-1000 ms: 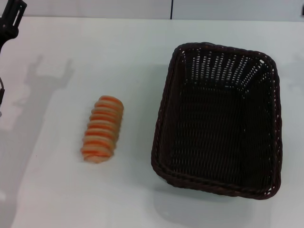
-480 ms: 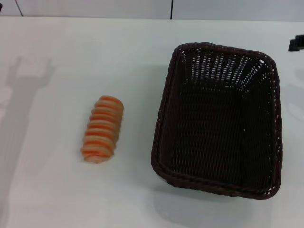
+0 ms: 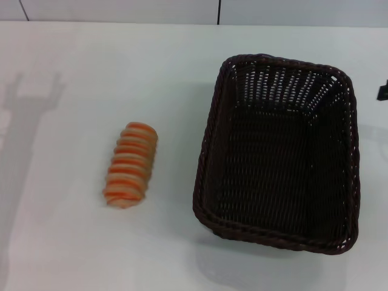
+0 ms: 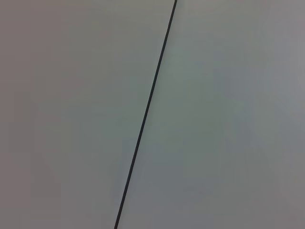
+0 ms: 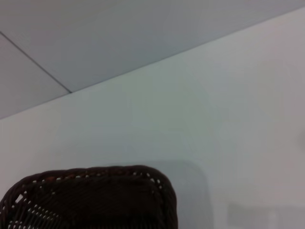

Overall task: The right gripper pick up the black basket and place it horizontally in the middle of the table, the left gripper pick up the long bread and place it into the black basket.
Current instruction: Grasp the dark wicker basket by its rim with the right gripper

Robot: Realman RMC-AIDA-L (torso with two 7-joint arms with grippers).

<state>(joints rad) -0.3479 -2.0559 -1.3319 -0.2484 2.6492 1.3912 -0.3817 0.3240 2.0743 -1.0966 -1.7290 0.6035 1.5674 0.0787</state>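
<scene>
I need to close my right gripper midway [image 3: 354, 144] along the black basket's long rim, away from the long bread.
The black basket [image 3: 279, 151] stands empty on the right half of the white table [image 3: 121, 73], its long side running away from me. The far end of it shows in the right wrist view [image 5: 95, 198]. The long bread [image 3: 130, 164], striped orange and cream, lies on the table to the left of the basket, a short gap apart. Only a small black piece of my right gripper [image 3: 383, 91] shows at the right edge, just beyond the basket's far right corner. My left gripper is out of view; only its shadow falls on the table's left side.
A grey wall with a dark vertical seam [image 3: 218, 11] runs behind the table's far edge. The left wrist view shows only that wall and its seam [image 4: 145, 114].
My left gripper has left the top left corner of the head view, and its shadow has shifted. A black piece of my right gripper came in at the right edge and moved down it.
</scene>
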